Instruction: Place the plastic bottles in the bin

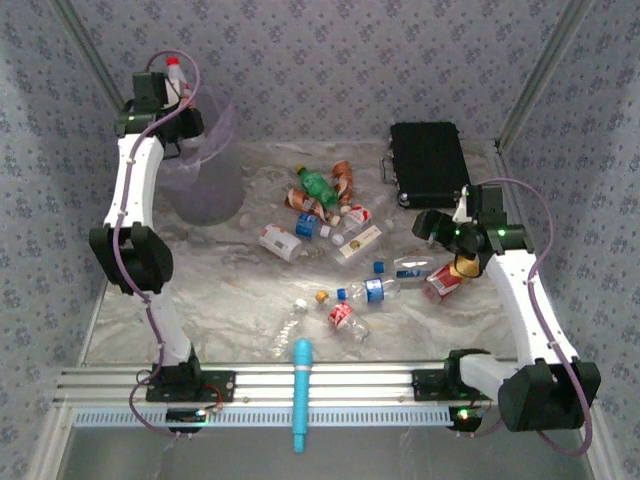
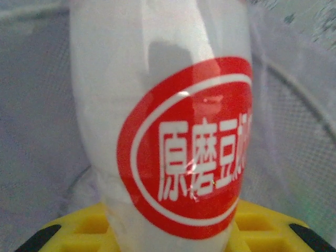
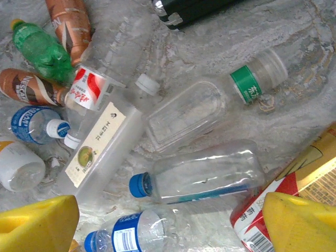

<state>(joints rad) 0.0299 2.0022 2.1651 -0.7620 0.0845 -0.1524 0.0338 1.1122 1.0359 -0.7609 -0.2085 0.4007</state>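
The lavender bag lines the grey bin (image 1: 193,162). Next, my left gripper lets go of the white bottle inside that bag.
My left gripper (image 1: 176,102) is raised at the far left, above the bin (image 1: 208,175), a grey bucket lined with a lavender bag (image 2: 37,121). It is shut on a white bottle (image 2: 157,105) with a red oval label and a red cap (image 1: 174,63); its yellow fingers (image 2: 84,227) hug the bottle's middle. Several plastic bottles lie scattered mid-table, among them a green one (image 1: 318,185). My right gripper (image 3: 168,226) hangs open over a clear blue-capped bottle (image 3: 205,173), between a blue-labelled bottle (image 3: 131,233) and a red-labelled one (image 3: 257,220).
A flat black case (image 1: 430,165) lies at the back right, just behind my right arm. A slim light-blue tool (image 1: 302,390) rests across the front rail. Patterned walls close in the table on three sides.
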